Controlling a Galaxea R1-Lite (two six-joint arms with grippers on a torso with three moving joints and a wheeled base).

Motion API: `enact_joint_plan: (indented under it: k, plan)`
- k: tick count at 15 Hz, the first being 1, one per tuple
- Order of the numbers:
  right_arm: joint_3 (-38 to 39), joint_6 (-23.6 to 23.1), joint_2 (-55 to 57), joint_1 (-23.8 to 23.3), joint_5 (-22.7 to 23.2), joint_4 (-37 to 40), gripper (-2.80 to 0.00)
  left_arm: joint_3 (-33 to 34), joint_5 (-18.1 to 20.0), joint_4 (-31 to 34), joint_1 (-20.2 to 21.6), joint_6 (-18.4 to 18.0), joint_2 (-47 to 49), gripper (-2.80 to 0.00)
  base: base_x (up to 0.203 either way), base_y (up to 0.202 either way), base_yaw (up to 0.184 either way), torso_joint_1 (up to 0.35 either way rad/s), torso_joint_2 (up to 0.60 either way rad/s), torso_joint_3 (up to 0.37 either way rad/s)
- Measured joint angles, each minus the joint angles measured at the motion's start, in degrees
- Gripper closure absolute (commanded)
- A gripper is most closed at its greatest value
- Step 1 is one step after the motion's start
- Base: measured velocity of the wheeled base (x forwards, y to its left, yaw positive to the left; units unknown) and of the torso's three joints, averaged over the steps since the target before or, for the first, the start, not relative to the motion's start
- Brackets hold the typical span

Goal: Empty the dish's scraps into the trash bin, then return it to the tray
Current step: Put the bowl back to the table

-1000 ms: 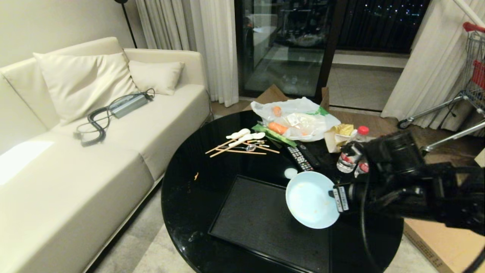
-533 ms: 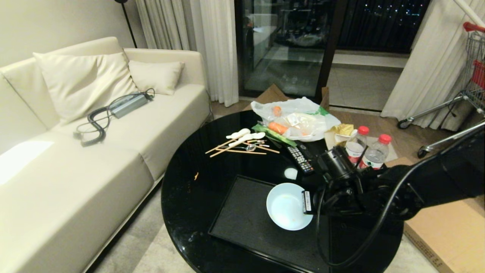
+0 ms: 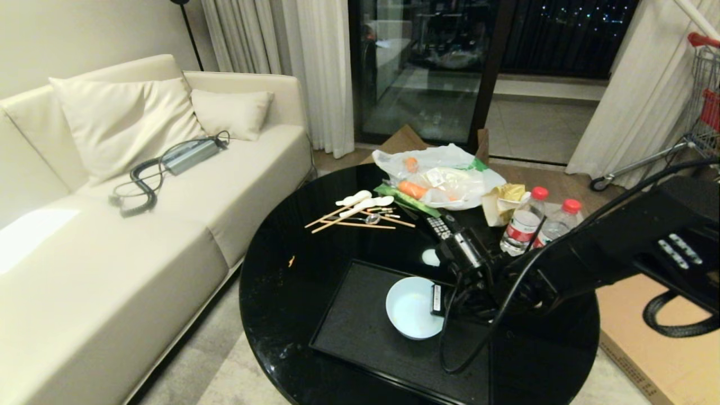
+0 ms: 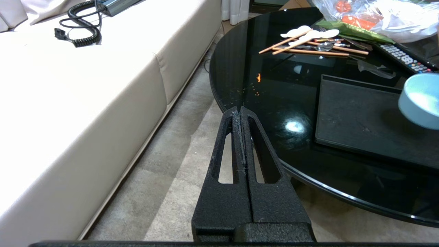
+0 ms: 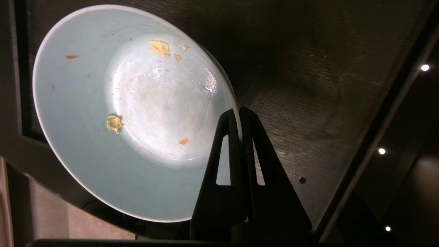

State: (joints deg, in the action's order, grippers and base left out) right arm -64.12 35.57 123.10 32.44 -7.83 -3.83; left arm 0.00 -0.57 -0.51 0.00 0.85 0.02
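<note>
The dish will leave my right gripper on the middle of the black tray (image 3: 419, 322).
The pale blue-white dish (image 3: 409, 307) hangs low over the black tray (image 3: 360, 329), near the tray's right part. My right gripper (image 3: 436, 300) is shut on the dish's rim, one finger inside and one outside. In the right wrist view the dish (image 5: 130, 109) holds only a few tiny scraps (image 5: 114, 123) of pale yellow and orange, with the gripper (image 5: 239, 110) pinching its rim over the tray (image 5: 308, 85). The left gripper (image 4: 239, 109) is shut and empty, parked off the table's left edge. The left wrist view shows the dish (image 4: 420, 100) over the tray (image 4: 360, 120). The trash bin is out of view.
On the round black table (image 3: 292, 281) lie chopsticks and white spoons (image 3: 360, 212), a remote (image 3: 441, 228), a plastic bag with carrots (image 3: 439, 177) and two water bottles (image 3: 526, 225). A cream sofa (image 3: 112, 214) stands to the left, a cardboard box (image 3: 664, 349) at the right.
My right arm has carried the dish left and down, from tilted above the tray's right end to low over the tray, nearly level. The left arm has not moved.
</note>
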Motion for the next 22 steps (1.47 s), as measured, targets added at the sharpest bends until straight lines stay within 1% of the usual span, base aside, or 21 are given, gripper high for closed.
enact_joint_plan:
  k: [6,12,22]
  plan:
    - [-0.52,1.82,4.07,-0.76,-0.14,-0.68,0.0,0.0,-0.02,0.0,0.0,0.0,0.0,0.0,0.0,0.0,0.0,0.0,0.0,0.0]
    - [-0.82,2.0,6.26,-2.05,-0.05,-2.22,0.0,0.0,-0.03,0.0,0.0,0.0,0.0,0.0,0.0,0.0,0.0,0.0,0.0,0.0]
    - [-1.4,2.1,7.88,-2.43,0.0,-2.44,0.0,0.0,-0.01,0.0,0.0,0.0,0.0,0.0,0.0,0.0,0.0,0.0,0.0,0.0]
